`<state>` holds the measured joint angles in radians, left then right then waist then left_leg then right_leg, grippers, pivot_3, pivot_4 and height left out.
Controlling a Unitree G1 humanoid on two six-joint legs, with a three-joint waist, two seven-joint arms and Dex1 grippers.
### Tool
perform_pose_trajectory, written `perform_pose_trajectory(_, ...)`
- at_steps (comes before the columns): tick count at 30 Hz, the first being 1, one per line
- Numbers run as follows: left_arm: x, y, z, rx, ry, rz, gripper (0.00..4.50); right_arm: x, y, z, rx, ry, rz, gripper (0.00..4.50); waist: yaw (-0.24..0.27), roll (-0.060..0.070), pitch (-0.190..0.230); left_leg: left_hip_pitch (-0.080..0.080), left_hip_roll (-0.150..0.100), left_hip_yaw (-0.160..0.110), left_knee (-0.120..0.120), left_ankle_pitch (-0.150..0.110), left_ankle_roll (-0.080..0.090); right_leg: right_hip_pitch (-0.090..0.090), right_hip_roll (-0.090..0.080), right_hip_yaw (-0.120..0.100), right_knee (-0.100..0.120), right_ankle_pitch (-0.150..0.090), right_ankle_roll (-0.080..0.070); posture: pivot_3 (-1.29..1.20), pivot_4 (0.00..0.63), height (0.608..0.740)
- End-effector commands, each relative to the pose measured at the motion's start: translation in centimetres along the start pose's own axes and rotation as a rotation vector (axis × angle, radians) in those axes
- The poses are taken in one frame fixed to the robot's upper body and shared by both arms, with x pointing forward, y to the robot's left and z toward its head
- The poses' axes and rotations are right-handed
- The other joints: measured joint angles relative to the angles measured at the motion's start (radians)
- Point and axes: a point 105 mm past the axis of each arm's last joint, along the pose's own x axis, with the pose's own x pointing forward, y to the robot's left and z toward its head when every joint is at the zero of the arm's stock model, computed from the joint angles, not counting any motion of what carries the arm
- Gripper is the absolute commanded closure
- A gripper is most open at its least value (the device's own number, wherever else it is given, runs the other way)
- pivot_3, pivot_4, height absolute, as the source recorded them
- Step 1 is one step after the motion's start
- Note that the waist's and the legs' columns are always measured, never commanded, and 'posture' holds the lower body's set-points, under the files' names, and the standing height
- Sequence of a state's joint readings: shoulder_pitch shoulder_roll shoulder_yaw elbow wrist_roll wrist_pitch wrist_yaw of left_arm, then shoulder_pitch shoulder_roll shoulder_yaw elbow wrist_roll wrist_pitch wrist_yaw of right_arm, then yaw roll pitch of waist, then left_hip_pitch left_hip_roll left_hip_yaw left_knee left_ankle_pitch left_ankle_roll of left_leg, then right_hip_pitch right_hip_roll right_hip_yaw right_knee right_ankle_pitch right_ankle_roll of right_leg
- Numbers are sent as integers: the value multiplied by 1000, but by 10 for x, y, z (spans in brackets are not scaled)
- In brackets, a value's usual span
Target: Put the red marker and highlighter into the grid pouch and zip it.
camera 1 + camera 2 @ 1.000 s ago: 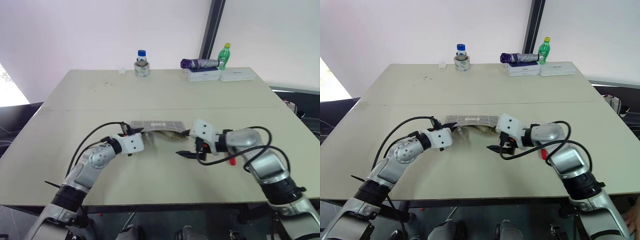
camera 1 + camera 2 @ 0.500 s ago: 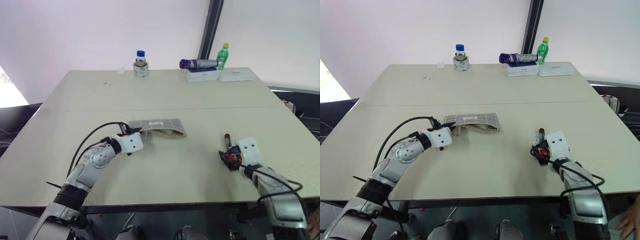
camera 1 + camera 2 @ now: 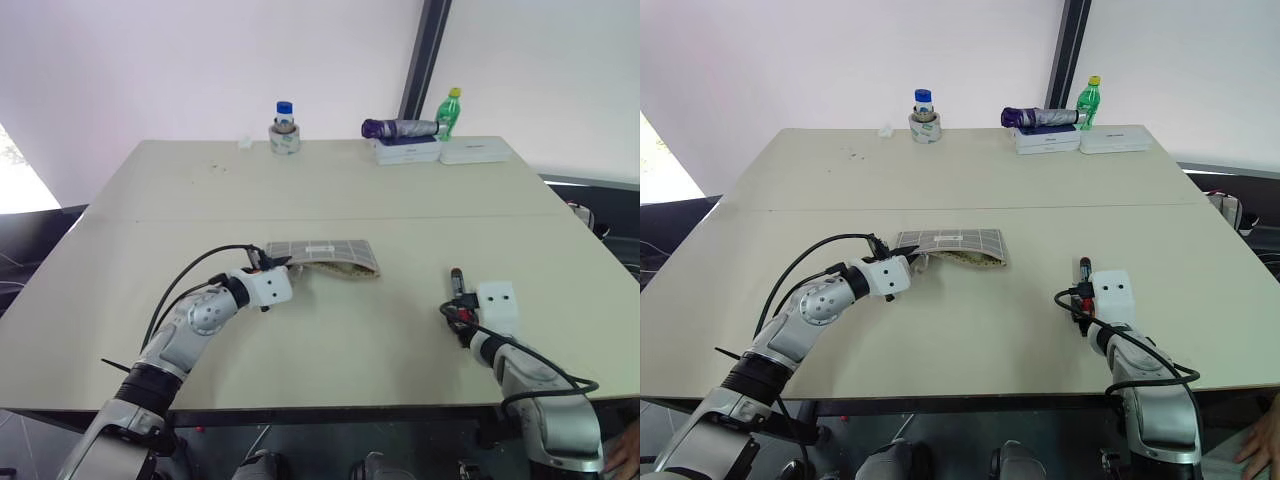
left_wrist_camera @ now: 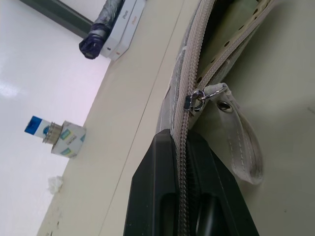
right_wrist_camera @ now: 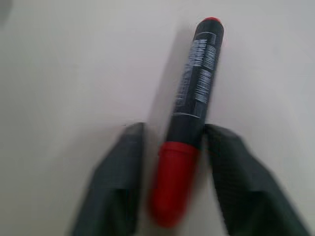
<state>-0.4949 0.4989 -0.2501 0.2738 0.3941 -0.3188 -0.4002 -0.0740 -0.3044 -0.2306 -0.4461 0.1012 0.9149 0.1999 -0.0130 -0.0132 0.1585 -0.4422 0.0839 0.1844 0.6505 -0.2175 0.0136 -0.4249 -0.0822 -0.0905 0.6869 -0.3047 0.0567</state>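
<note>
The robot's right gripper will release the red marker just inside the grid pouch's gaping opening (image 3: 334, 266) along the pouch's near edge.
The grid pouch (image 3: 330, 255) lies flat at mid-table with its mouth gaping towards me. My left gripper (image 3: 283, 267) is shut on its left end, and in the left wrist view the zipper (image 4: 189, 73) runs between the fingers (image 4: 152, 196), with the pull tab (image 4: 196, 98) just beyond them. The red marker (image 3: 456, 280) lies on the table to the right. My right gripper (image 5: 174, 129) is low over it, one finger (image 5: 115, 182) on each side of its red cap and a small gap on one side. The highlighter is hidden.
Along the table's far edge stand a blue-capped jar on a tape roll (image 3: 284, 130), a purple folded umbrella (image 3: 400, 128) on white boxes (image 3: 470, 150) and a green bottle (image 3: 452, 110). The table's front edge (image 3: 330, 408) runs just below both arms.
My right arm swung from beside the pouch out to the right and down to the red marker, its fingers narrowing around it. The left gripper kept its hold on the pouch.
</note>
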Motion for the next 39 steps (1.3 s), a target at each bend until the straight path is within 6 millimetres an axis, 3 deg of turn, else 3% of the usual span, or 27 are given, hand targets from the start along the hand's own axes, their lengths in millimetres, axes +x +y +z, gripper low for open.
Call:
perform_pose_trajectory(1, -1, 13, 6, 25, -23, 41, 4500, 1, 4, 23, -66, -80, 37, 4155, -1, 0, 0, 0, 0, 0, 0, 0, 0, 0, 0, 0, 0, 0, 0, 0, 150, 738)
perform_pose_trajectory(5, -2, 13, 4, 20, -14, 45, 4500, -11, 41, 69, -341, -324, 350, 4154, -3, 0, 0, 0, 0, 0, 0, 0, 0, 0, 0, 0, 0, 0, 0, 0, 150, 738)
perform_pose_trajectory(9, -3, 14, 3, 23, -11, 42, 4500, -36, 70, 80, -561, -450, 665, 4154, -1, 0, 1, 0, -1, 0, -1, 0, 0, 0, 2, 0, 0, 0, 0, 0, 150, 738)
perform_pose_trajectory(11, -2, 16, 3, 19, -13, 52, 4500, -41, 84, 75, -647, -445, 756, 4154, 0, -1, 1, 0, -1, 0, -1, 0, 0, 0, 2, 0, -1, 0, 0, 0, 150, 738)
perform_pose_trajectory(18, 2, 15, 13, 28, -41, 40, 4500, -16, 100, 65, -738, -421, 734, 4154, 1, -1, 1, 0, -1, 0, 1, 1, -1, 0, 1, 0, 0, 0, 0, 0, 150, 738)
perform_pose_trajectory(28, -3, 15, 20, 34, -65, 23, 4500, 16, 92, 73, -778, -407, 629, 4154, 1, -1, 1, 0, -1, 1, 2, 3, -5, 0, 1, 0, 0, 0, 0, 0, 150, 738)
perform_pose_trajectory(34, -1, 8, 31, 75, -109, -35, 4500, 22, 124, 92, -836, -488, 668, 4154, -3, -1, 1, 0, 0, 2, 1, 3, -5, 0, 1, 0, 0, 0, 0, 0, 150, 738)
perform_pose_trajectory(39, 1, 6, 44, 91, -165, -73, 4500, 26, 143, 95, -1007, -528, 679, 4154, 1, -1, 1, 0, 0, 2, 2, 3, -6, 0, 1, 0, 0, 0, 0, 0, 150, 738)
